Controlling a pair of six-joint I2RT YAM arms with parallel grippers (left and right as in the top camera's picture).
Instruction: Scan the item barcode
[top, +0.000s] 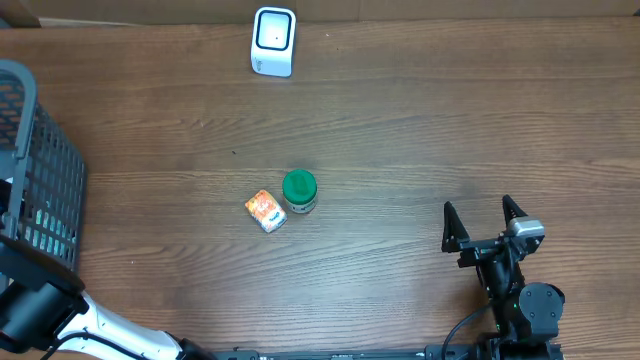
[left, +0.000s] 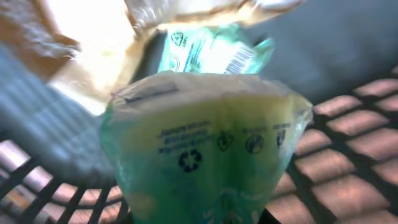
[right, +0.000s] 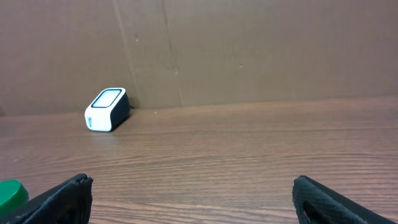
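Note:
Next, I release the green pouch from my left gripper on the table (top: 277, 171), just behind the orange packet and green-lidded jar. The green pouch is still inside the basket.
A green plastic pouch (left: 199, 143) with a recycling mark fills the left wrist view, its lower end pinched between the dark fingertips of my left gripper (left: 199, 219) inside the basket (left: 348, 155). Behind it lies a green and white packet (left: 211, 53) showing a barcode. The white scanner (top: 273, 41) stands at the table's far edge and also shows in the right wrist view, scanner (right: 107, 110). My right gripper (top: 485, 225) rests open near the front right with nothing between its fingers (right: 62, 199).
The grey plastic basket (top: 40, 170) stands at the left edge. An orange packet (top: 265, 211) and a green-lidded jar (top: 299, 190) sit side by side mid-table. A brown cardboard wall (right: 249, 50) closes the far side.

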